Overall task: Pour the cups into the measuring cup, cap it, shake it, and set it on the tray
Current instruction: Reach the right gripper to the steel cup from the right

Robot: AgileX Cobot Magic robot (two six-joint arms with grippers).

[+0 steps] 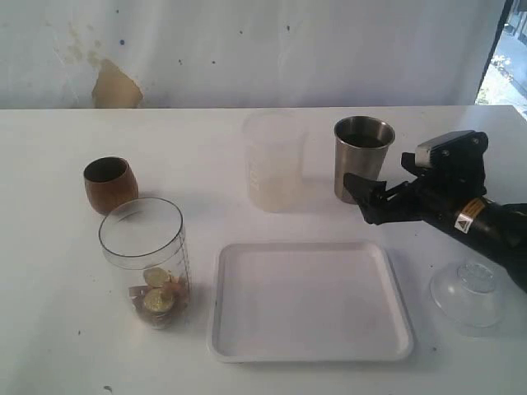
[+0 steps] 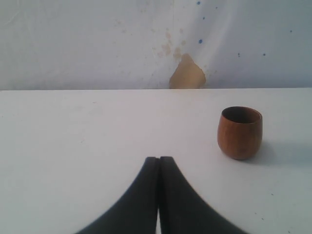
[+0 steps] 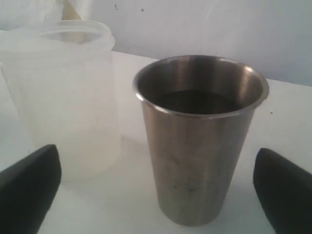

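Note:
Next, I close my right gripper around the upper half of the steel tumbler [image 1: 357, 158] [image 3: 197, 141], just under the tumbler's rim, next to the frosted translucent cup.
The steel tumbler [image 1: 363, 156] stands upright at the back right, its inside dark. My right gripper [image 1: 360, 199] is open and low at the tumbler's near side. In the right wrist view the tumbler [image 3: 200, 136] stands between the two black fingertips [image 3: 29, 190], not touched. The wooden cup [image 1: 110, 183] sits at the left. The clear measuring cup [image 1: 144, 259] stands in front of it, uncapped, with golden and brown pieces at its bottom. The white tray [image 1: 309, 300] lies in the front middle. My left gripper [image 2: 159, 161] is shut on nothing, with the wooden cup [image 2: 240, 131] ahead and to one side.
A frosted translucent cup [image 1: 274, 160] stands close beside the tumbler, also seen in the right wrist view [image 3: 61, 97]. A clear domed lid [image 1: 468, 292] lies on the table right of the tray, under my right arm. A stained wall runs behind the table.

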